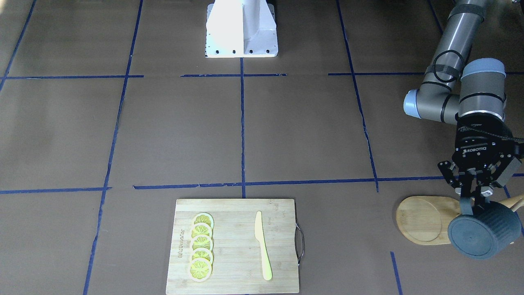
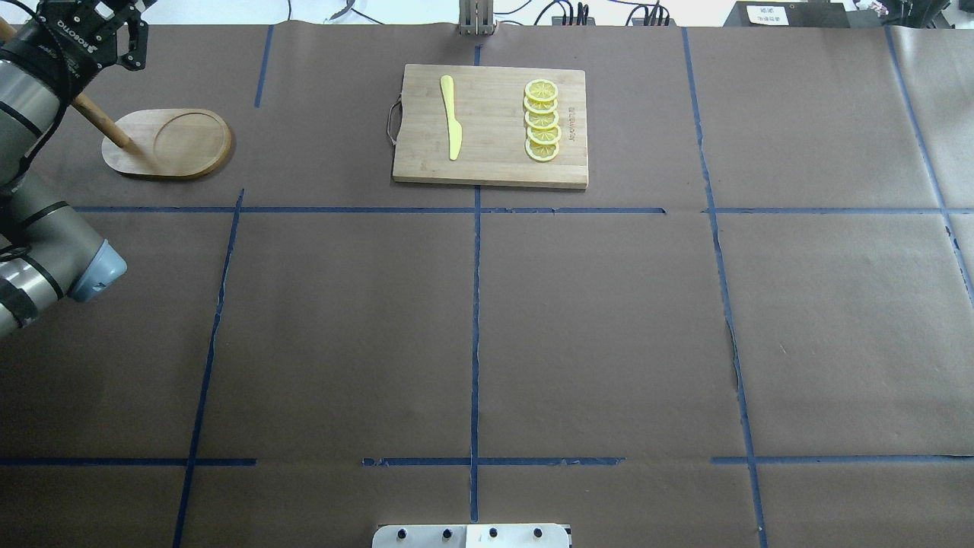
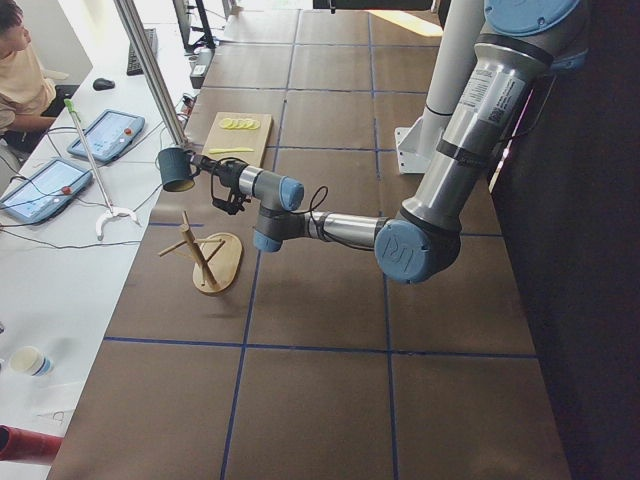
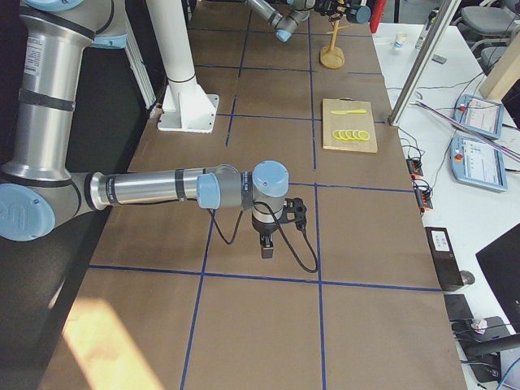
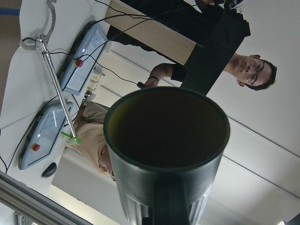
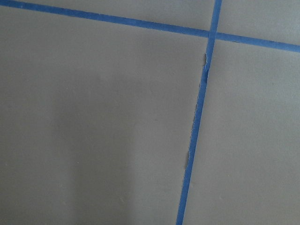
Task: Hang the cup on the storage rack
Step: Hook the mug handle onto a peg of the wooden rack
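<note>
I will let go of the cup with my left gripper on the far-side wooden peg of the storage rack's upright post (image 1: 507, 223).
My left gripper (image 1: 475, 197) is shut on the handle of the dark blue-grey cup (image 1: 485, 233) and holds it in the air, tipped on its side, above and just beyond the storage rack's oval bamboo base (image 1: 423, 219). The left wrist view looks into the cup's mouth (image 5: 166, 136), with the handle at the bottom. In the exterior left view the cup (image 3: 177, 168) hangs above the rack's pegs (image 3: 200, 250). The overhead view shows the rack's base (image 2: 171, 144) and leaning post (image 2: 99, 122); the cup is out of that view. My right gripper (image 4: 266, 244) hangs high over bare table; I cannot tell whether it is open.
A bamboo cutting board (image 1: 233, 246) holds several lemon slices (image 1: 201, 248) and a yellow knife (image 1: 262, 243), well to the side of the rack. The robot's white base (image 1: 241, 28) is at the table's far edge. Operators and tablets show beyond the table's edge (image 3: 105, 135).
</note>
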Controlling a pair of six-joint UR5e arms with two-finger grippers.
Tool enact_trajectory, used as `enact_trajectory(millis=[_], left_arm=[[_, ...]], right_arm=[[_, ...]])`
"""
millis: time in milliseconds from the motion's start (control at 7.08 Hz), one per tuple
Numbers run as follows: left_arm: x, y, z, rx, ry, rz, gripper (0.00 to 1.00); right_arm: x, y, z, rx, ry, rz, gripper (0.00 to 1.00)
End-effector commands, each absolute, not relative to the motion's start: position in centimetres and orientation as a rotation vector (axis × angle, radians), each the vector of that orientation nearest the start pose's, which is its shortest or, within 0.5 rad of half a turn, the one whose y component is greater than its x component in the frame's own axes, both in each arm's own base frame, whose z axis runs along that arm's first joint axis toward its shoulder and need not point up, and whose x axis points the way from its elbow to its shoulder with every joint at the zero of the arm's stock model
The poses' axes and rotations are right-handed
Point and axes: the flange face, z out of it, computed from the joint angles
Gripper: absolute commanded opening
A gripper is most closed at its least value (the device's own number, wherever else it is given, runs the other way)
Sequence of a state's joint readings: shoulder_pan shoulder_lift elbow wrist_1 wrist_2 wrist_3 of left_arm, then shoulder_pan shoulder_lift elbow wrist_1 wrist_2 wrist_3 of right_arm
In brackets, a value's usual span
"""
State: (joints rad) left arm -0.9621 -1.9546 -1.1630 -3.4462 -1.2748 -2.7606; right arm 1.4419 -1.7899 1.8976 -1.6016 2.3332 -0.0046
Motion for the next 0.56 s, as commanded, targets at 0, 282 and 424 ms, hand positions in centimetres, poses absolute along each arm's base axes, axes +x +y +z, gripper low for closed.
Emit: enact_trajectory(millis=[0, 282, 424], left_arm=[[20.4, -58.0, 47.7, -0.038, 2.241, -1.66, 0.0], [19.1, -57.7, 48.9, -0.034, 2.232, -1.661, 0.0], [18.4, -58.0, 49.7, -0.015, 2.215, -1.679, 0.0]], right_arm=[[1.2, -40.7, 59.9, 0.027, -0.766, -0.157, 1.0], [1.2, -40.8, 59.7, 0.032, -0.766, -0.16, 1.0], [1.2, -40.8, 59.6, 0.033, -0.766, -0.16, 1.0]])
